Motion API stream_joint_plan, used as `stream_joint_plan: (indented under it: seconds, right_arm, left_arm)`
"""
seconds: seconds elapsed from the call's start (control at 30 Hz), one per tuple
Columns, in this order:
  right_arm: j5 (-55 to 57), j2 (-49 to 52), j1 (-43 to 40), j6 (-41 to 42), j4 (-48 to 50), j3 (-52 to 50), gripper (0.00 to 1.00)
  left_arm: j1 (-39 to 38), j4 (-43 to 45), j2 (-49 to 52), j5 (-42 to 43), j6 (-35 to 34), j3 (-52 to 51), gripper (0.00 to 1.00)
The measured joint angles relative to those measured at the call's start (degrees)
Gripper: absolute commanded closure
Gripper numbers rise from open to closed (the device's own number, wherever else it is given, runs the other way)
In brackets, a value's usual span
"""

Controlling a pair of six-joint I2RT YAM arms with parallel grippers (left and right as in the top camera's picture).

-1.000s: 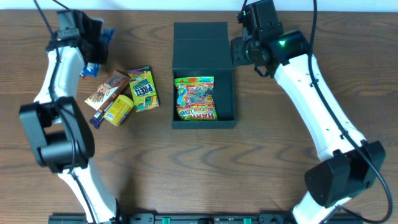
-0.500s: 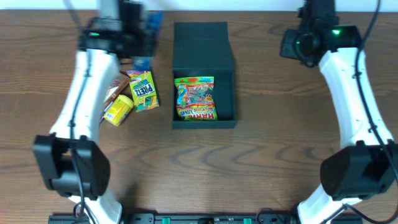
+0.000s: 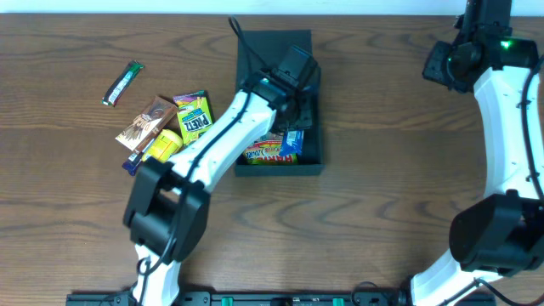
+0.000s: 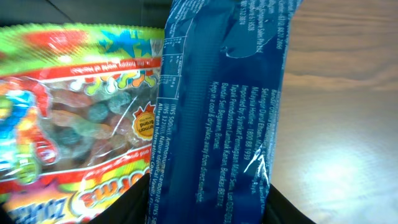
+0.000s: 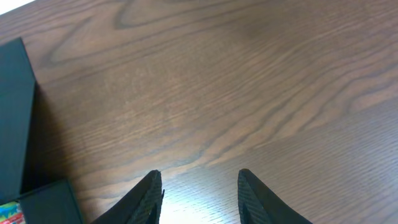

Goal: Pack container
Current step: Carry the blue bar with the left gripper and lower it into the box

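My left gripper will put the blue snack packet down between the gummy bag and the container's bare side (image 3: 306, 144).
The dark teal container (image 3: 279, 169) lies open mid-table, its lid (image 3: 259, 47) folded back behind it. A colourful gummy bag (image 3: 265, 153) rests inside. My left gripper (image 3: 291, 123) hangs over the box's right half, shut on a blue snack packet (image 3: 294, 144). In the left wrist view that blue packet (image 4: 224, 112) stands between the jaws and fills the middle, with the gummy bag (image 4: 74, 118) just to its left. My right gripper (image 5: 199, 186) is open and holds nothing, over bare wood right of the container (image 5: 15, 118).
Loose snacks lie left of the box: a green bar (image 3: 123, 82), a brown packet (image 3: 146, 121), a green pack (image 3: 195, 121) and a yellow packet (image 3: 161, 146). The right arm (image 3: 501, 110) runs along the table's right side.
The left arm has swung from the far left to above the container, carrying the blue packet. The right gripper has drawn back to the right, away from the box.
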Motion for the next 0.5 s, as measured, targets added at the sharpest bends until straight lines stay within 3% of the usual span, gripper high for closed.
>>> stream_joint_plan:
  seconds: [0.5]
  right_arm:
    - [-0.1,0.0,0.0,-0.8,0.0,0.0,0.59]
  left_arm:
    - [0.1,0.5,1.8,5.9,-8.3,0.0,0.82]
